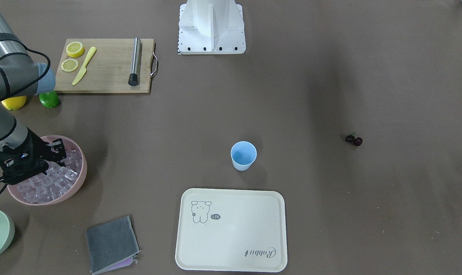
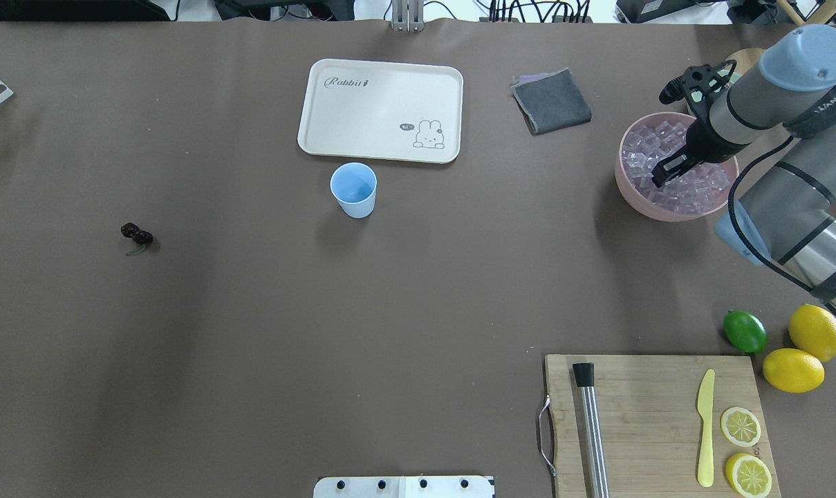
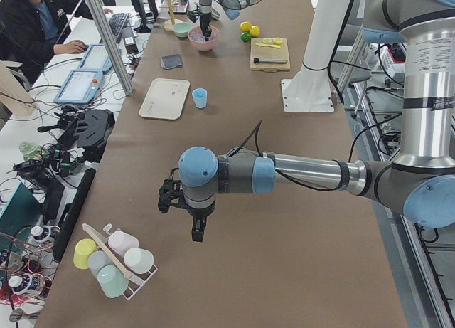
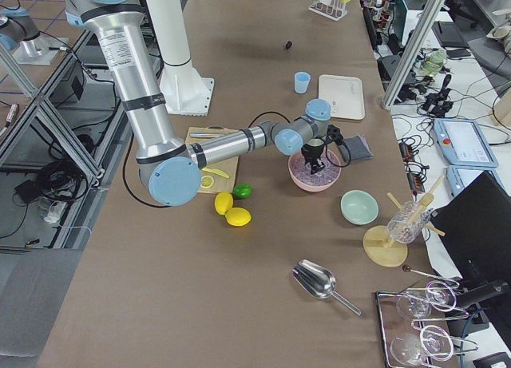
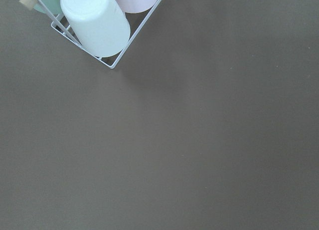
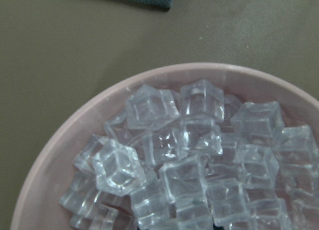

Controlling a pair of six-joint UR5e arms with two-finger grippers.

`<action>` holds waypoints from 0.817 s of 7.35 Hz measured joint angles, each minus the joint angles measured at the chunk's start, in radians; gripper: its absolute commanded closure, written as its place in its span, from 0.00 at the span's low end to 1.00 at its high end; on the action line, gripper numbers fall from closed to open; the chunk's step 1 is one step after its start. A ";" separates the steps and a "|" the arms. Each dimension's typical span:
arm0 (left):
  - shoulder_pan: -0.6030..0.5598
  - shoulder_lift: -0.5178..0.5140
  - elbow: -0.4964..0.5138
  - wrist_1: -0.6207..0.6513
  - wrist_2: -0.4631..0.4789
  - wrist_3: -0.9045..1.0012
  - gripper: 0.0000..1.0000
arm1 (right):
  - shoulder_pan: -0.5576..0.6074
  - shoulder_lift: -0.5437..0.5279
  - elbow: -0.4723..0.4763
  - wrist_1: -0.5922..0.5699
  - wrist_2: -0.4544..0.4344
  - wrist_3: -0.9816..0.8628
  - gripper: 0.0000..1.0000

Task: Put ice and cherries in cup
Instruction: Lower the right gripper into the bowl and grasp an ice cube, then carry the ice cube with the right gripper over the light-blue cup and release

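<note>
Next, my right gripper lets go of the ice inside the light-blue cup (image 1: 243, 155) that stands beside the cream tray.
The light-blue cup (image 1: 243, 155) stands upright near the middle of the table, also in the overhead view (image 2: 353, 190). The cherries (image 1: 354, 139) lie alone on the robot's left side of the table (image 2: 137, 234). The ice (image 6: 189, 140) fills the pink bowl (image 2: 628, 190). My right gripper (image 2: 666, 171) hangs inside that bowl with its tips among the cubes (image 1: 51, 183); it is closed on ice. My left gripper (image 3: 197, 232) hovers over bare table far from the cup; I cannot tell if it is open.
A cream tray (image 2: 379, 111) lies just beyond the cup. A grey cloth (image 2: 551, 100) lies by the pink bowl. A cutting board (image 2: 653, 422) holds lemon slices, a yellow knife and a metal rod. A lime (image 2: 745, 331) and lemons (image 2: 815, 332) lie nearby. A cup rack (image 5: 94, 25) sits by my left gripper.
</note>
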 measured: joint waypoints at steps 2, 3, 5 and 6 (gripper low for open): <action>-0.001 0.000 0.001 0.000 0.001 0.000 0.02 | 0.023 0.044 0.025 -0.092 0.024 0.005 0.79; -0.001 -0.001 0.001 0.000 0.001 0.000 0.02 | 0.027 0.105 0.059 -0.223 0.025 0.023 0.79; -0.001 -0.001 0.000 0.000 0.001 0.000 0.02 | -0.009 0.226 0.102 -0.400 0.010 0.171 0.79; -0.001 -0.002 -0.002 0.000 0.002 0.000 0.02 | -0.057 0.280 0.104 -0.428 -0.015 0.304 0.79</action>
